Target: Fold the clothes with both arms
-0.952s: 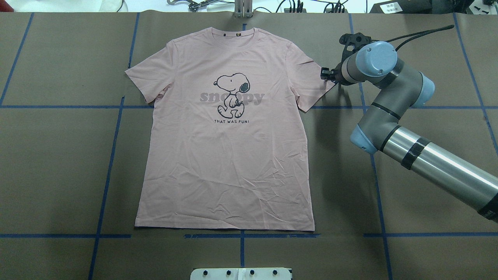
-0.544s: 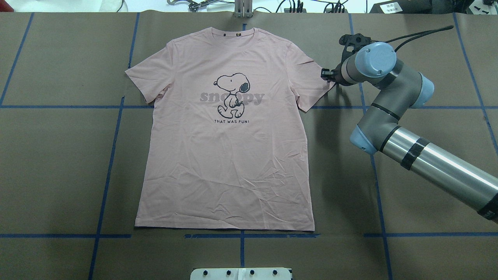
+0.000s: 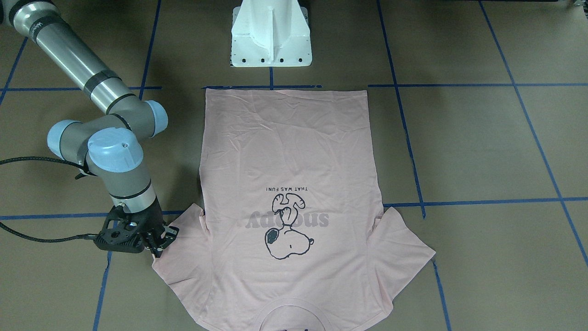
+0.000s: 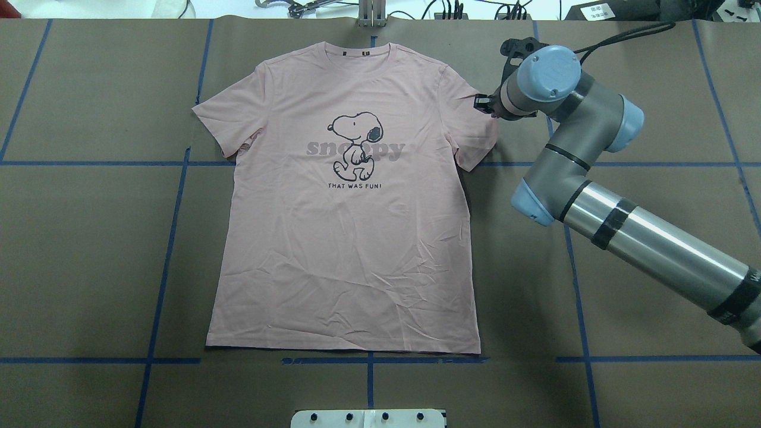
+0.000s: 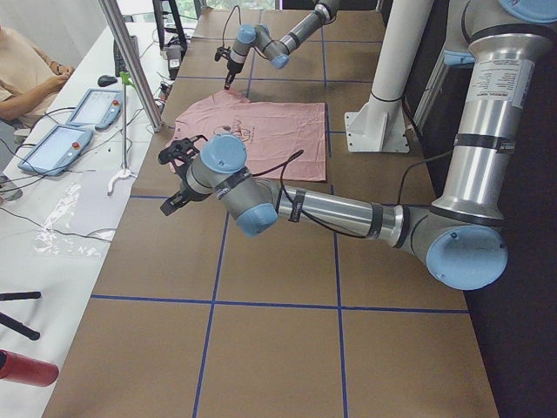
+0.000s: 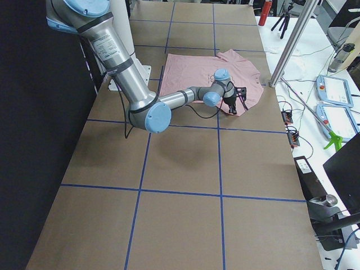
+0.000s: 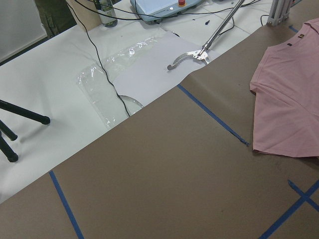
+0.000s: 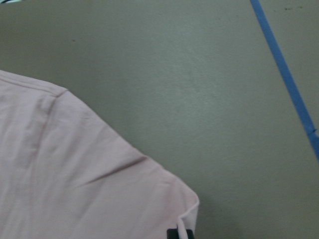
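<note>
My right gripper will release the sleeve corner on the pink T-shirt's front [image 3: 240, 246], next to the dark ear of the cartoon dog.
The clothes, one pale pink T-shirt [image 4: 351, 238] with a cartoon-dog print, lie flat and face up on the brown table, collar at the far edge. My right gripper [image 4: 484, 106] sits at the outer hem of the shirt's right sleeve [image 4: 469, 131], shut on the fabric. In the front-facing view the same gripper [image 3: 158, 241] pinches the sleeve corner. The right wrist view shows that corner [image 8: 184, 209] curled up against a black fingertip [image 8: 173, 233]. My left gripper [image 5: 171, 178] hovers over bare table well off the shirt's left side; I cannot tell whether it is open or shut.
The white pedestal base [image 3: 271, 37] stands just behind the shirt's hem. Blue tape lines [image 4: 166, 238] grid the table. Beyond the far edge is a white bench with tablets [image 5: 65, 131], cables, a metal pole [image 5: 130, 61] and a seated person [image 5: 22, 70].
My right gripper has moved left and a little farther away, drawing the sleeve's outer edge inward toward the shirt's body. The rest of the shirt lies as before.
</note>
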`<control>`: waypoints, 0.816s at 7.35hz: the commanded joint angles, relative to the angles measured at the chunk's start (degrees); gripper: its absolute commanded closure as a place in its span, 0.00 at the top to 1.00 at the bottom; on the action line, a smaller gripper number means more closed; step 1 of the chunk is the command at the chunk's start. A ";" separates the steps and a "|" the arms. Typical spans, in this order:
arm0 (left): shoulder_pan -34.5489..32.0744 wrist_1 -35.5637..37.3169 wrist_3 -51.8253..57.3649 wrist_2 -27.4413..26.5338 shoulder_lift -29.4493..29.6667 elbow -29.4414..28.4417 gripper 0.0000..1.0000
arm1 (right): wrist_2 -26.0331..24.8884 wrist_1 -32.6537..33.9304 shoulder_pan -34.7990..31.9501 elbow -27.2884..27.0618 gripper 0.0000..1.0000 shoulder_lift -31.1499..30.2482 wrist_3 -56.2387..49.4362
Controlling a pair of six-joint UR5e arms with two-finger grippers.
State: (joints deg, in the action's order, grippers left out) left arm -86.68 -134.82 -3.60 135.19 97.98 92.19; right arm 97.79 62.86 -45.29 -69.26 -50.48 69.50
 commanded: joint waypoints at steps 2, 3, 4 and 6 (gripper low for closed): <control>0.02 0.00 -0.44 -0.01 -0.07 -0.08 1.00 | -7.95 8.85 6.60 1.74 0.00 10.46 12.30; 0.02 0.00 -0.53 -0.01 -0.07 -0.17 1.00 | -9.88 8.86 7.83 4.89 0.00 13.36 12.85; 0.02 0.00 -0.44 -0.01 -0.07 -0.17 1.00 | -10.69 8.77 8.45 5.44 0.00 13.82 12.59; 0.02 0.09 -0.44 -0.01 -0.07 -0.43 1.00 | -10.69 8.69 8.55 6.58 0.00 14.70 12.50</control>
State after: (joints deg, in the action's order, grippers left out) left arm -86.66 -134.81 -4.08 135.18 97.91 91.89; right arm 87.33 71.59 -36.94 -63.70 -36.65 81.94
